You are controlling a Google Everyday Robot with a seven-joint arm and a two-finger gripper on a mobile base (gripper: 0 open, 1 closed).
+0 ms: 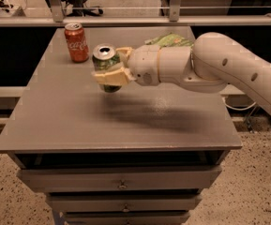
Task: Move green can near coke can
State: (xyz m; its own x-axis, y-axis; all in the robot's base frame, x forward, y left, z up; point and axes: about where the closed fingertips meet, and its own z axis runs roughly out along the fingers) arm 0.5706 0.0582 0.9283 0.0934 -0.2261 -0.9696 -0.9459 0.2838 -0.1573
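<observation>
My gripper needs to set the green can down on the grey table snug (96,61) against the coke can, on my arm's side, and let go of it.
The green can (105,60) has a silver top and is held upright in my gripper (110,69), above the grey table (125,121) and clear of its surface, with a shadow beneath it. The gripper's tan fingers (111,78) are shut around the can's body. The coke can (76,42), red with white script, stands upright at the table's far left, a short way to the upper left of the green can. My white arm reaches in from the right.
A crinkled green chip bag (170,40) lies at the table's far right, partly hidden behind my arm. Drawers (121,184) sit below the table's front edge. A metal rail (125,20) runs behind the table.
</observation>
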